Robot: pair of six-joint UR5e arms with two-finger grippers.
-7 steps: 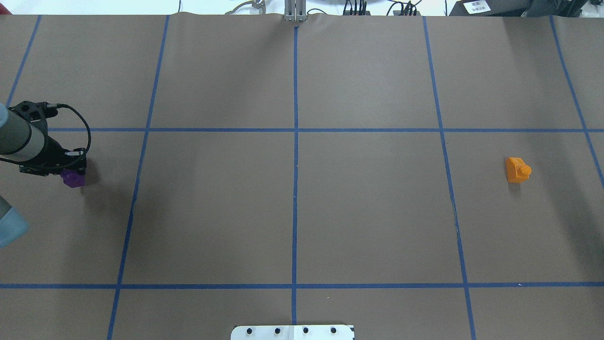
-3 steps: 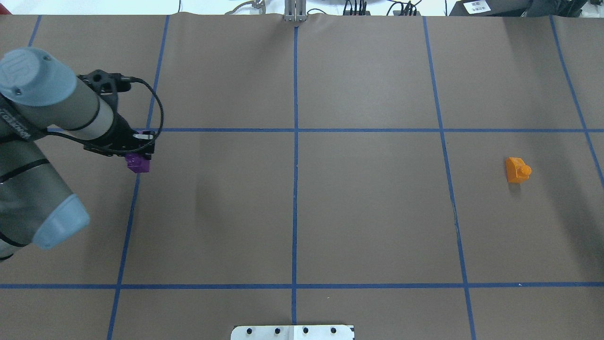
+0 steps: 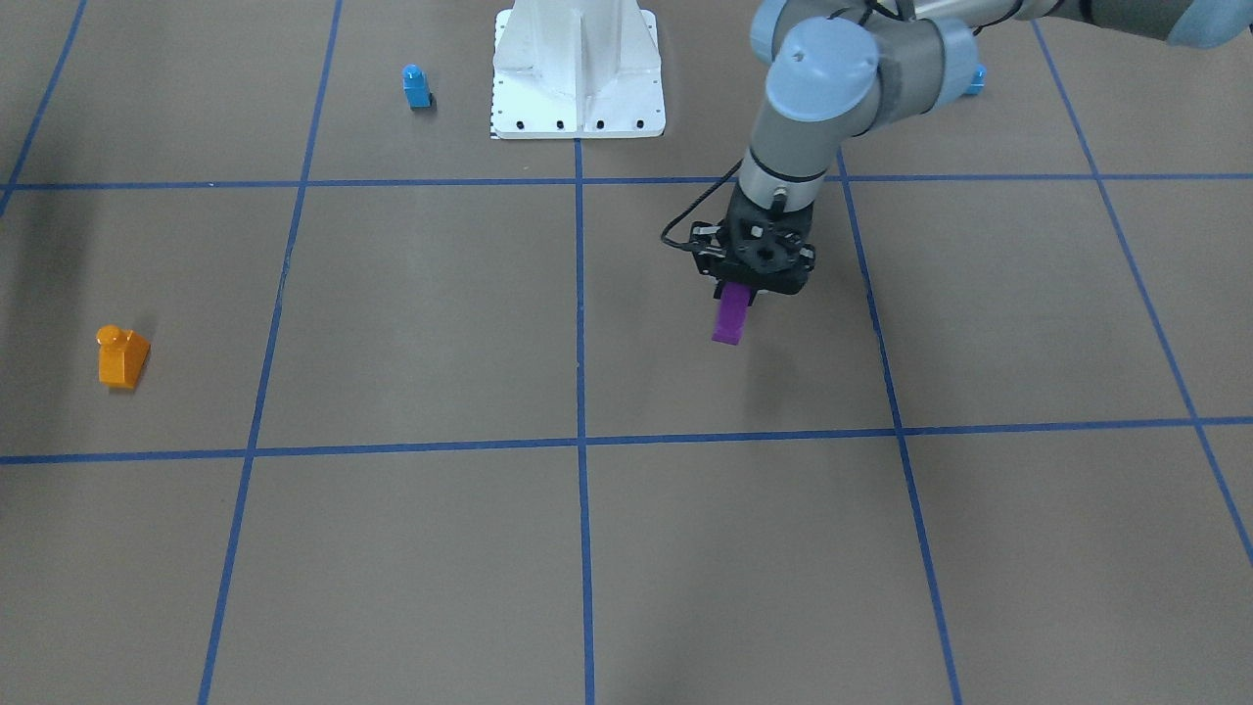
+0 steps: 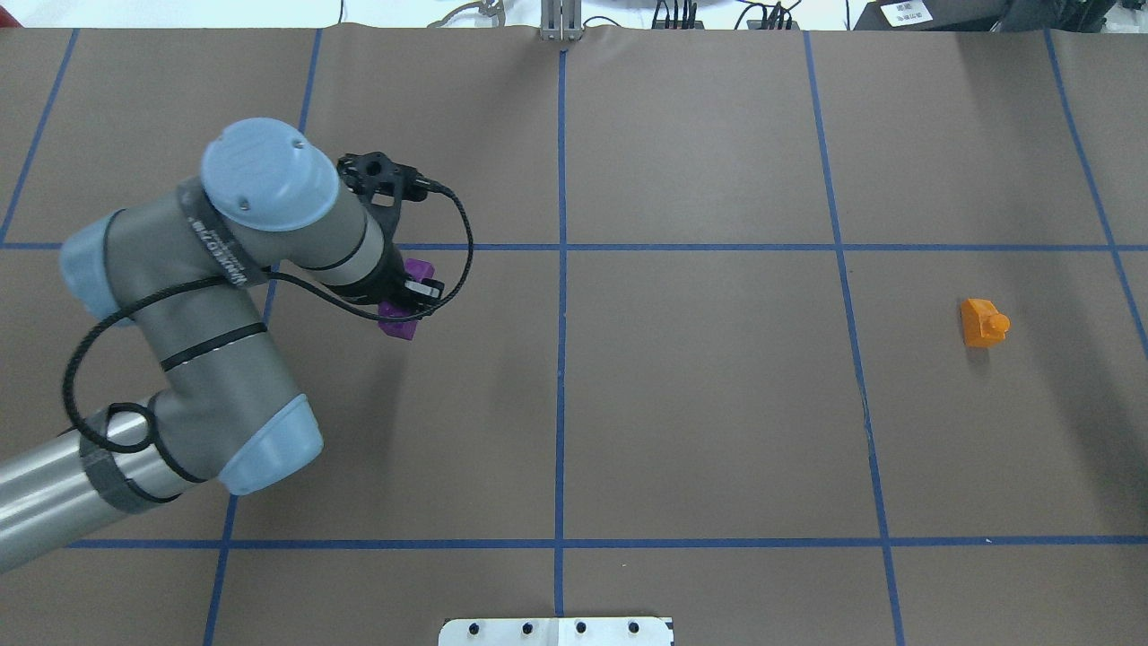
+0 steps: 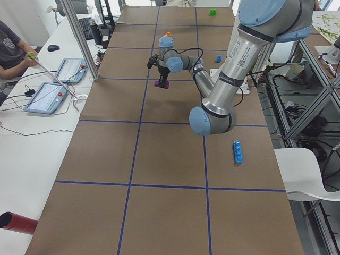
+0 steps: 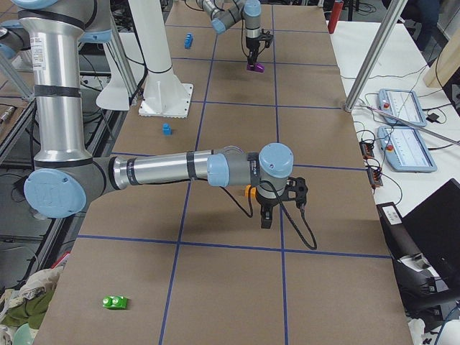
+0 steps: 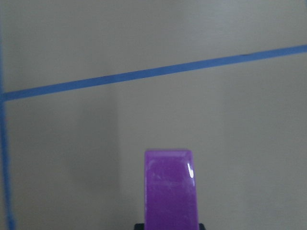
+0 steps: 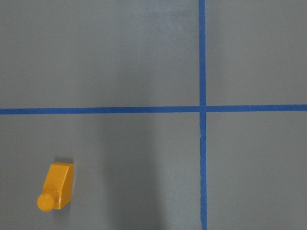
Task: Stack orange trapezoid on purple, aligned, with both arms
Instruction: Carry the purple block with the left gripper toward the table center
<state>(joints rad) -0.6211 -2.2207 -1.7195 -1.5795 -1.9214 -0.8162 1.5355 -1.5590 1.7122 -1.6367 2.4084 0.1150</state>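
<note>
The robot's left gripper will release the purple brick on the centre blue tape line (image 3: 573, 412), next to the tape crossing farther from the white base mount.
My left gripper (image 4: 408, 296) is shut on the purple brick (image 4: 397, 326) and holds it above the table, left of the centre line. The brick also shows under the gripper (image 3: 749, 279) in the front view (image 3: 731, 319) and in the left wrist view (image 7: 170, 189). The orange trapezoid (image 4: 984, 323) lies on the table at the far right, stud sideways, and shows in the right wrist view (image 8: 56, 187). My right gripper (image 6: 266, 214) shows only in the exterior right view, hovering by the orange trapezoid (image 6: 249, 191). I cannot tell if it is open or shut.
The white base mount (image 3: 578, 69) stands at the robot's edge. Blue bricks lie near it (image 3: 416, 86) and behind the left arm (image 3: 974, 80). A green brick (image 6: 115, 302) lies near the right end. Blue tape lines cross the brown table (image 4: 717, 404).
My left arm has swung right across the table with the purple brick, from the far left edge to the square left of centre. The orange trapezoid has not moved.
</note>
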